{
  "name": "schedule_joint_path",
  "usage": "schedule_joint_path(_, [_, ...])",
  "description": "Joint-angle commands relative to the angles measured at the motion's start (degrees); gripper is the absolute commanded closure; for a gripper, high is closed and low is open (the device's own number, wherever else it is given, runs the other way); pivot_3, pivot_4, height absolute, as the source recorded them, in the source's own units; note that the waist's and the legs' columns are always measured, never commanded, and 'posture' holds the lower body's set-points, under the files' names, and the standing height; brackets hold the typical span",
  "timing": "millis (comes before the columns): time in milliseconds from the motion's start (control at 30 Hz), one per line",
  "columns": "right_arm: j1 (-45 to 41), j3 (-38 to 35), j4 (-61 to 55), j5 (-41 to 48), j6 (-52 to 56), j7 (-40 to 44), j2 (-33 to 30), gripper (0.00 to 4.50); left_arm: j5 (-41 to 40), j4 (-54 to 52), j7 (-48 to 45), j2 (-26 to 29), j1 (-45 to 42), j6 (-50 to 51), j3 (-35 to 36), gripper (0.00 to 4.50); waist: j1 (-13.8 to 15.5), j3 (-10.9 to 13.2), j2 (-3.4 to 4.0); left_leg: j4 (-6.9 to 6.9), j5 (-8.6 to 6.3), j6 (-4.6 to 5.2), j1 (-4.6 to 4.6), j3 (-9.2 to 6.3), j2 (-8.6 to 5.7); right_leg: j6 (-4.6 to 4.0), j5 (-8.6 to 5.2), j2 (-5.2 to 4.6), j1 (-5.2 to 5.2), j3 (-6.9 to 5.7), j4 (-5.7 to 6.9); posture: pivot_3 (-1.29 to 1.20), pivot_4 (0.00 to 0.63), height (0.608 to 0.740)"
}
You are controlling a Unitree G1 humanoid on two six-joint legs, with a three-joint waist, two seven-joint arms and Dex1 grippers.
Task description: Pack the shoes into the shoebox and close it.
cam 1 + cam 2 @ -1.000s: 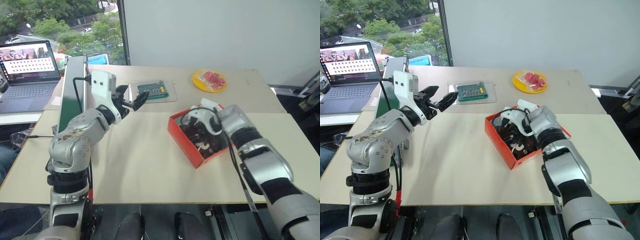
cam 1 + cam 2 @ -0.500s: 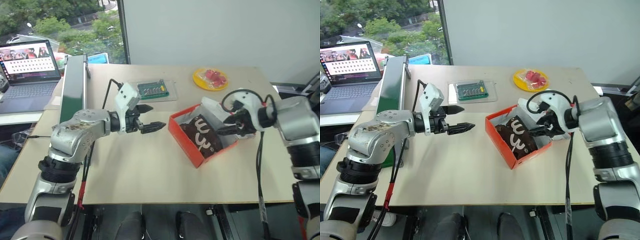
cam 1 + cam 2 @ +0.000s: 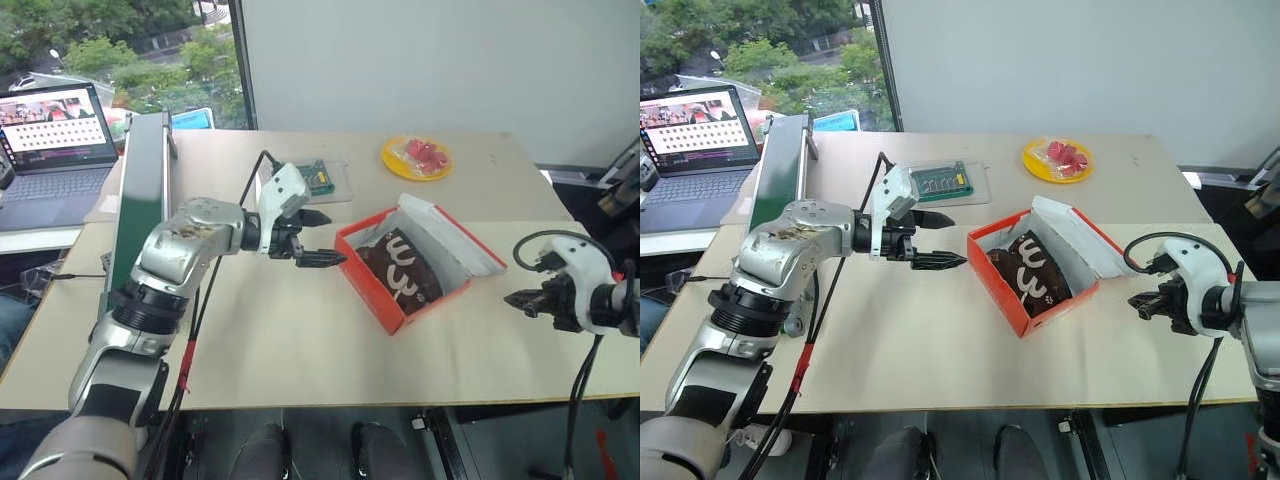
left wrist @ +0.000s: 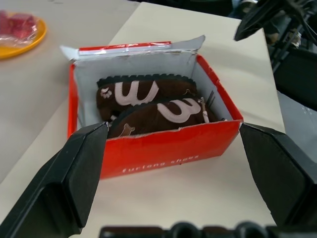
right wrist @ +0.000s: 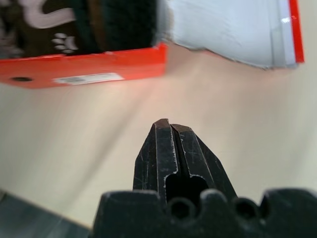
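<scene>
My right gripper will push the lid over the dark brown shoes (image 3: 396, 253), shut flat across the orange-red shoebox.
The orange-red shoebox (image 3: 372, 286) stands right of the table's middle, its lid (image 3: 452, 242) tilted open on the far right side. Both dark brown shoes (image 3: 400, 275) lie inside with their white-patterned uppers showing; in the left wrist view the shoes (image 4: 153, 101) sit side by side behind the box's front wall (image 4: 163, 153). My left gripper (image 3: 326, 238) hovers just left of the box, open and empty, its fingers (image 4: 69, 183) spread less wide than the box. My right gripper (image 3: 1137, 303) hangs right of the box near the table's front edge, shut on nothing, its fingertips (image 5: 171, 130) pressed together.
A yellow plate (image 3: 417, 157) with red pieces sits at the back. A clear tray with a green case of screwdriver bits (image 3: 318, 178) lies behind my left gripper. A long green conveyor belt lies at the left, with a laptop (image 3: 50, 140) beyond it.
My right gripper left the box, swung right and toward the near table edge, and shut. My left gripper turned and moved right, up to the box's left side, staying open.
</scene>
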Motion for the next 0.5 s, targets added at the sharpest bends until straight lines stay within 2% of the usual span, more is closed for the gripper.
schedule_joint_path(33, [-1.1,1.7,6.6,-0.8,-8.9,-5.6,3.6,4.43,1.2,-0.4,-0.9,0.3,-1.7,-1.0,0.9,0.00,-0.1,0.0,0.00,0.00,0.00,0.00,0.00,0.01,-0.01,0.00,0.00,0.00,0.00,0.00,0.00,0.00,0.150,0.740])
schedule_joint_path(200, [-6.5,6.6,23.6,-3.8,-24.1,-13.2,10.4,4.43,1.7,-2.5,-0.3,1.4,-0.9,0.7,2.3,0.00,-0.6,0.0,0.01,0.01,0.00,0.01,0.01,0.02,-0.04,0.03,-0.02,-0.02,0.01,0.04,0.02,0.00,0.150,0.740])
schedule_joint_path(300, [-8.0,8.8,31.8,-5.2,-31.2,-14.5,11.8,4.43,1.8,-3.7,0.6,2.4,0.1,1.1,3.3,0.00,-0.6,0.1,0.09,0.00,0.01,0.01,-0.01,0.02,-0.04,0.04,-0.02,-0.01,-0.01,0.03,0.01,0.00,0.150,0.740])
schedule_joint_path(500, [-12.9,8.9,48.7,-6.9,-52.2,-21.2,15.6,4.43,1.2,-6.8,2.3,3.9,2.1,3.2,5.1,0.00,-0.8,0.1,0.08,0.03,-0.01,0.03,0.04,0.02,-0.04,0.09,-0.03,-0.04,0.11,0.05,-0.01,0.00,0.150,0.740])
